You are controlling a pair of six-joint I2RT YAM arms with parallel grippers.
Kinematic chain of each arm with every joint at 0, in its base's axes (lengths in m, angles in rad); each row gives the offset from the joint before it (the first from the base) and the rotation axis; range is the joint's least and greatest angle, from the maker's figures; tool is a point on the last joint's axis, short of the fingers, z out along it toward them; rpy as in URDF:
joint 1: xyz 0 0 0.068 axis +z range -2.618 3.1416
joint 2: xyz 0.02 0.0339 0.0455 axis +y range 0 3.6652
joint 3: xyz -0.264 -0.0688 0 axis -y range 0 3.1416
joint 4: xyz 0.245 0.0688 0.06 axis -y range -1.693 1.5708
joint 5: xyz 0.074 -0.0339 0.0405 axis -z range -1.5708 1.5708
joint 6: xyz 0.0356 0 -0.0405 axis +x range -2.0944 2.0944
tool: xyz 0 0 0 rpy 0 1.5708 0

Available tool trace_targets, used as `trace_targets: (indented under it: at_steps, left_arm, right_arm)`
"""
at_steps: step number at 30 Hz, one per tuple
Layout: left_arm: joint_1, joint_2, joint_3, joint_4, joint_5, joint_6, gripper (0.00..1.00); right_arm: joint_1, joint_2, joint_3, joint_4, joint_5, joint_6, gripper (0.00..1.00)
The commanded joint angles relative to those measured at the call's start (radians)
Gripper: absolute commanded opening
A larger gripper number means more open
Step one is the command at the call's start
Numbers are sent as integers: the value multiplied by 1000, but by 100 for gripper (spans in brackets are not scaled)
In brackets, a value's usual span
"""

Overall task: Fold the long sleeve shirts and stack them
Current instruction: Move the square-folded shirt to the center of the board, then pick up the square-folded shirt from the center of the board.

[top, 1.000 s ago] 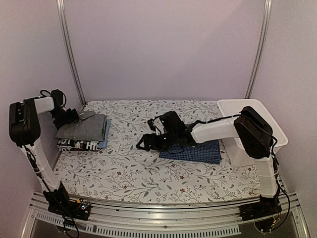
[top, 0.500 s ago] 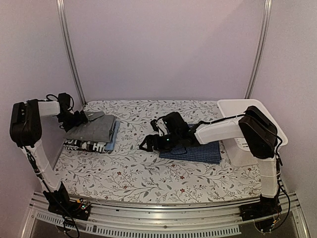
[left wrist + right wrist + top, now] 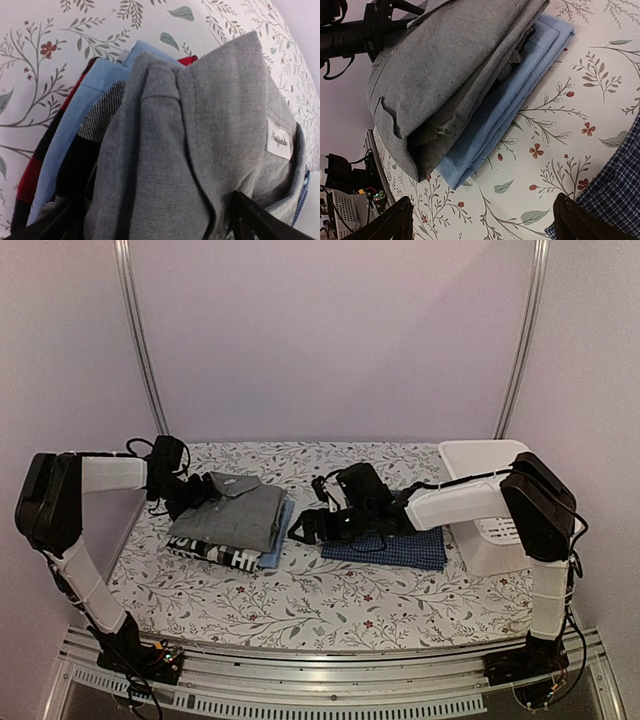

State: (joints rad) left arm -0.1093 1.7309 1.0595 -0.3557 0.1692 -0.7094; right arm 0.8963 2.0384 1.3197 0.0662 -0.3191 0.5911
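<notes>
The dark blue check shirt's side edge point(image 3: 438, 538) beside the white plastic basket is to be gripped next, once my right gripper goes to it.
Four folded long sleeve shirts lie stacked left of centre: a grey one point(image 3: 235, 512) on top, a black-and-white check one point(image 3: 277, 538) under it, then a light blue one, and a red-and-black check one point(image 3: 212, 553) at the bottom. My left gripper point(image 3: 188, 496) presses against the stack's left side, open wide. In the left wrist view the grey shirt point(image 3: 200, 125) fills the space between its jaws point(image 3: 152, 210). A folded dark blue check shirt point(image 3: 395, 545) lies right of centre. My right gripper point(image 3: 305, 528) hovers open between the stack and this shirt, over bare tablecloth point(image 3: 482, 210).
A white plastic basket point(image 3: 500, 455) stands at the table's right edge, behind the right arm. The floral tablecloth point(image 3: 300, 590) covers the table. Metal frame posts rise at the back corners.
The left gripper has slid the whole stack to the right, from the table's left edge towards the middle. The right gripper has drawn back slightly to the right.
</notes>
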Motion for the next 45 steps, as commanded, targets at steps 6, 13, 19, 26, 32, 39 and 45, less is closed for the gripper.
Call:
trace_targets:
  at_steps: [6, 13, 19, 26, 32, 39, 45]
  left_arm:
    - [-31, -150, -123, -57, -35, -75, 100]
    - [-19, -212, -79, -141, -126, 36, 100]
    - [-18, -274, -15, -212, -166, 109, 100]
    - [-60, -340, 23, -260, -193, 146, 100]
    - [-209, -344, 103, -261, -147, 157, 100]
    - [-461, -202, 251, -216, -104, 124, 99]
    - [-626, 21, 412, -180, -64, 108, 97]
  right_arm:
    - [-3, -77, -9, -37, 45, -29, 96]
    - [-3, -114, 16, -116, 95, -51, 96]
    - [-17, -169, -3, -177, 153, -63, 96]
    - [-43, -246, -61, -227, 221, -64, 96]
    - [-93, -306, -119, -302, 312, -47, 96]
    - [-155, -378, -216, -378, 456, -17, 96]
    - [-205, -419, -297, -404, 493, 5, 96]
